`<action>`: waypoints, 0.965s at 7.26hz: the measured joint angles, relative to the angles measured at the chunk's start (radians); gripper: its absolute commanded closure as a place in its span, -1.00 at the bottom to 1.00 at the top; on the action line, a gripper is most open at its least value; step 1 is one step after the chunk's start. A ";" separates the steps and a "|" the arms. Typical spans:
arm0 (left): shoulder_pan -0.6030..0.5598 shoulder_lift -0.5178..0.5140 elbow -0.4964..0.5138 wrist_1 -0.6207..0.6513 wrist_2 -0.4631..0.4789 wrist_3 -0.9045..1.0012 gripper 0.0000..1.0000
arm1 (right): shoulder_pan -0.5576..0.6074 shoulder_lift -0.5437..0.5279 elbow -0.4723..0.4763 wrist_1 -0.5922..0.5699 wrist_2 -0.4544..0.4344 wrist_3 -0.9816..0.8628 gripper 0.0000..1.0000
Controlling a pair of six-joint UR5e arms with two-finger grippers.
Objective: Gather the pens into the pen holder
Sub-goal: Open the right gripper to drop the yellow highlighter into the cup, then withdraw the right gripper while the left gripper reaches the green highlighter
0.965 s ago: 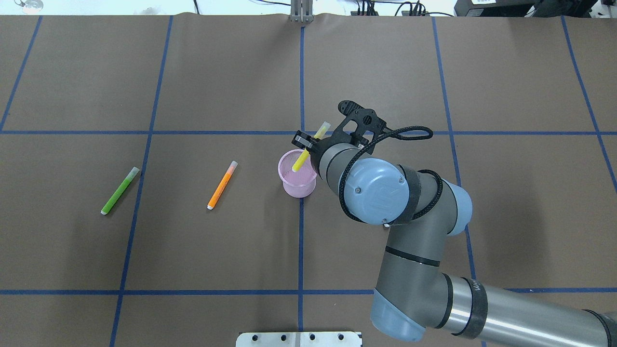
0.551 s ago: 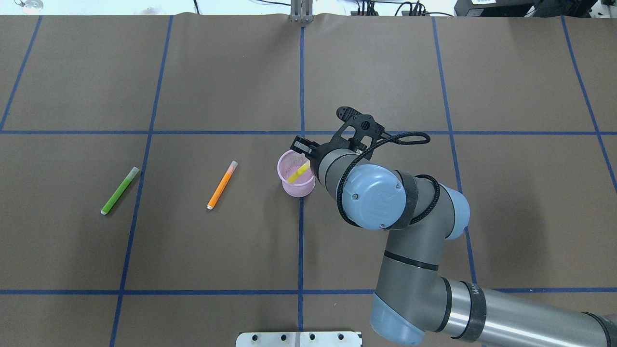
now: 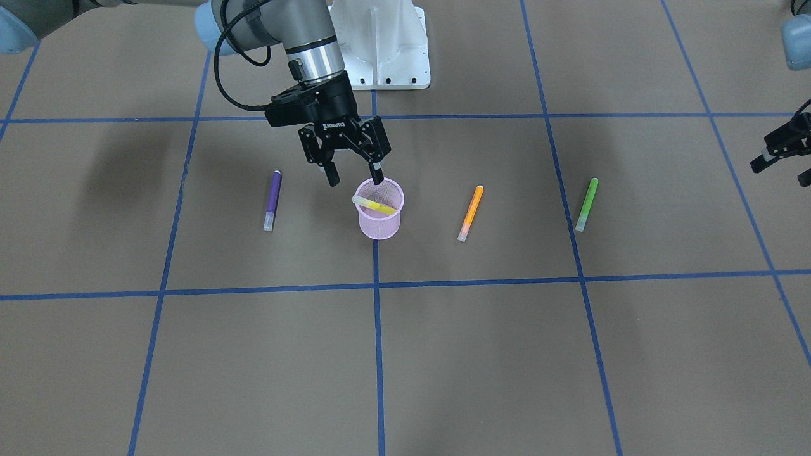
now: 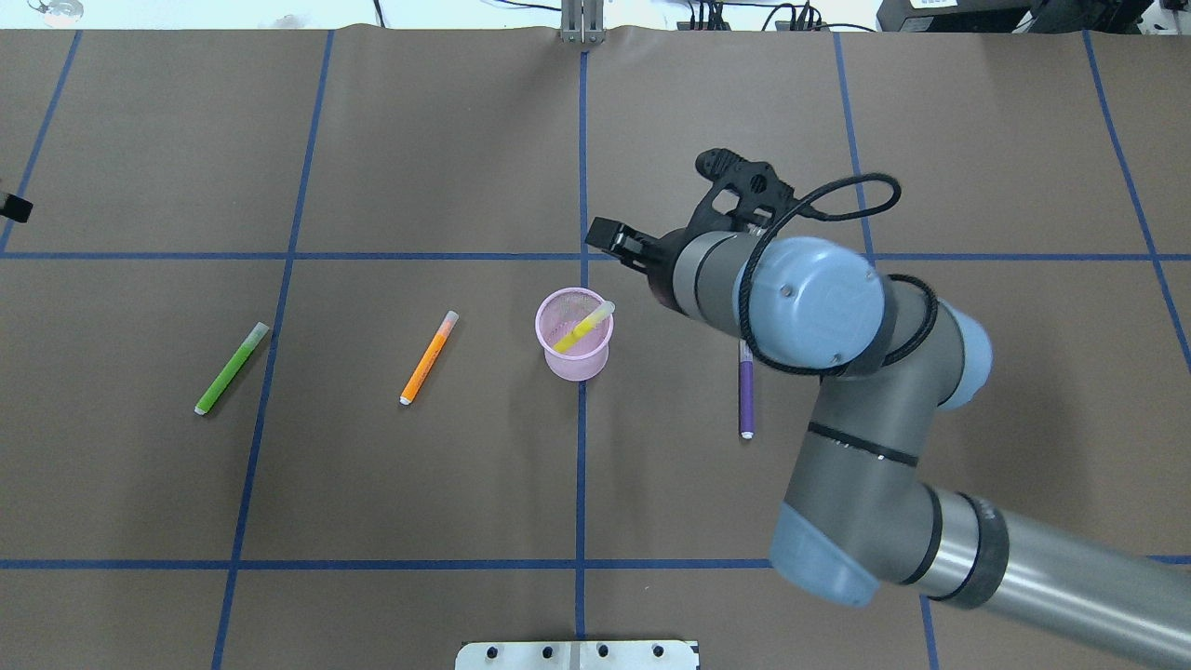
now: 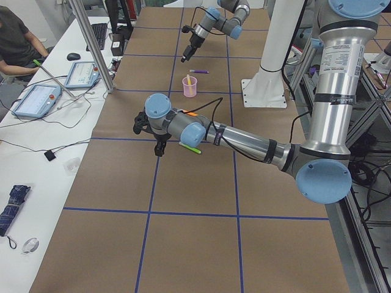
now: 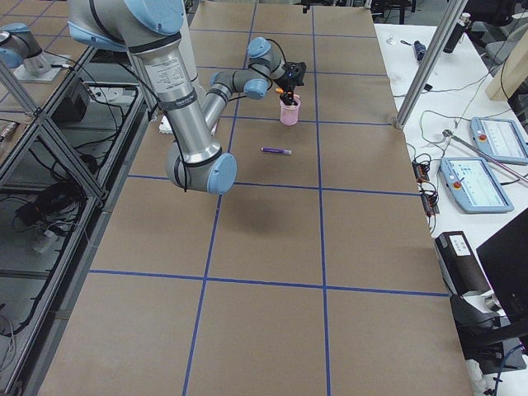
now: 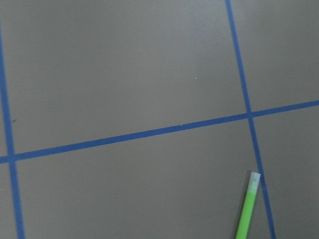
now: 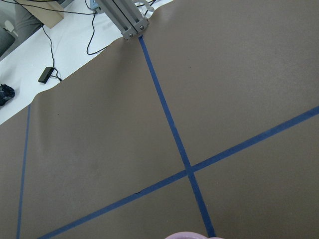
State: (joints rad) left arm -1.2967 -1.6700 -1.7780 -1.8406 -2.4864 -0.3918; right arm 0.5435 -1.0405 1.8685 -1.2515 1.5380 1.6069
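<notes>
The robot's left gripper needs to next move to the green pen's middle (image 3: 587, 206) (image 7: 247, 211), toward the pen's pale end, and close there.
The pink mesh pen holder (image 3: 379, 221) (image 4: 574, 358) stands upright at mid-table, with a yellow pen (image 3: 375, 204) (image 4: 583, 328) leaning inside it. On the paper lie a purple pen (image 3: 272, 200) (image 4: 745, 395), an orange pen (image 3: 470, 213) (image 4: 429, 356) and a green pen (image 3: 587, 204) (image 4: 232, 368) (image 7: 247, 206). My right gripper (image 3: 355, 180) hangs open and empty just above the holder's far rim. My left gripper (image 3: 779, 149) shows only partly at the view's edge, beyond the green pen; it is wide open.
Brown paper with blue tape lines covers the table (image 4: 419, 140). The white robot base (image 3: 386, 44) sits behind the holder. My right arm's wrist (image 4: 809, 307) hangs over the purple pen's upper end. Cables and a metal post (image 4: 582, 23) line the far edge.
The right gripper let the yellow pen drop into the holder, then rose and pulled back to the right, uncovering the purple pen. The left gripper came in at the overhead view's left edge.
</notes>
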 measured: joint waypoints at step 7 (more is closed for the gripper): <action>0.425 -0.121 0.009 0.140 0.236 0.013 -0.65 | 0.512 -0.319 -0.058 0.000 0.734 -0.636 -0.99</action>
State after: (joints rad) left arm -0.8718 -1.7908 -1.7688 -1.7005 -2.2508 -0.3790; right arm 1.0554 -1.3594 1.8102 -1.2516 2.2716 0.9705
